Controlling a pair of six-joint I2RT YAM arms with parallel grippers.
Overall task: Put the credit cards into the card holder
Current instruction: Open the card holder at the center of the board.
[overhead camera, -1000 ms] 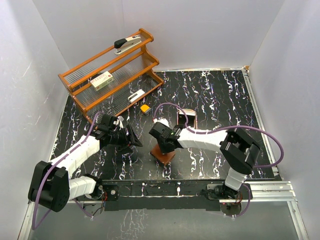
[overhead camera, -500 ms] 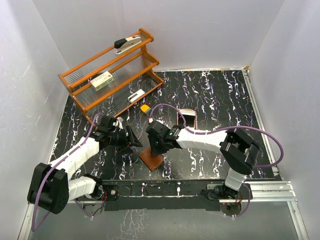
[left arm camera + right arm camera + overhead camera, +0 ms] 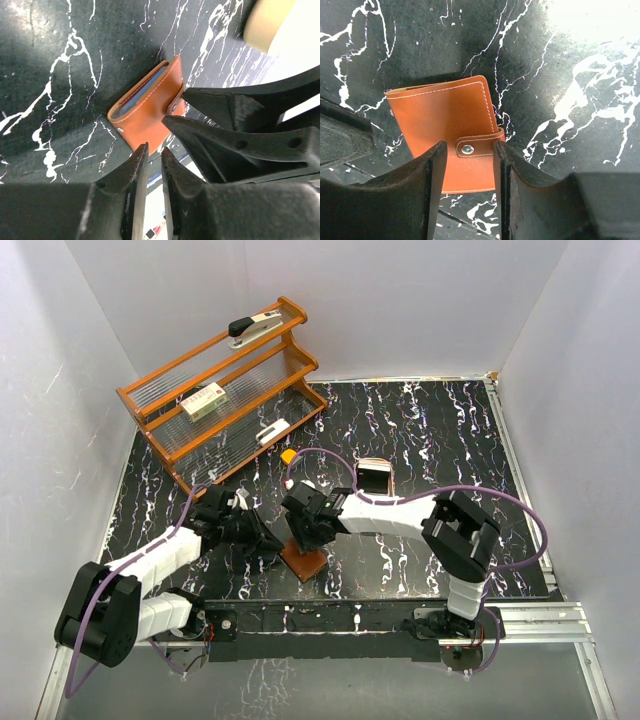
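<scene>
The snap tab holds the card holder folded shut, so next my right gripper pinches the tab's snap end (image 3: 465, 149) and peels it open before the credit cards go in.
The card holder (image 3: 303, 562) is a reddish-brown leather wallet lying flat on the black marbled table, folded, its tab snapped shut. In the right wrist view my right gripper (image 3: 470, 145) stands open over the card holder (image 3: 445, 115), one finger on each side of the snap tab. My left gripper (image 3: 154, 147) points at the card holder (image 3: 147, 112) from its left, its jaws closed to a thin slit. The pale ground and wires beyond the table's edge show through that slit; the jaws pinch nothing. From above, the left gripper (image 3: 268, 542) and right gripper (image 3: 305, 532) nearly meet.
A wooden shelf rack (image 3: 225, 380) at the back left carries a stapler (image 3: 255, 327) and a small box (image 3: 203, 400). A yellow-orange block (image 3: 289, 455) lies behind the grippers. A small dark, tan-rimmed thing (image 3: 375, 478) sits to the right. White walls enclose the table.
My right gripper carried the card holder left and nearer, laid it on the table and opened. My left gripper lowered toward it and its jaws closed to a slit, catching nothing.
</scene>
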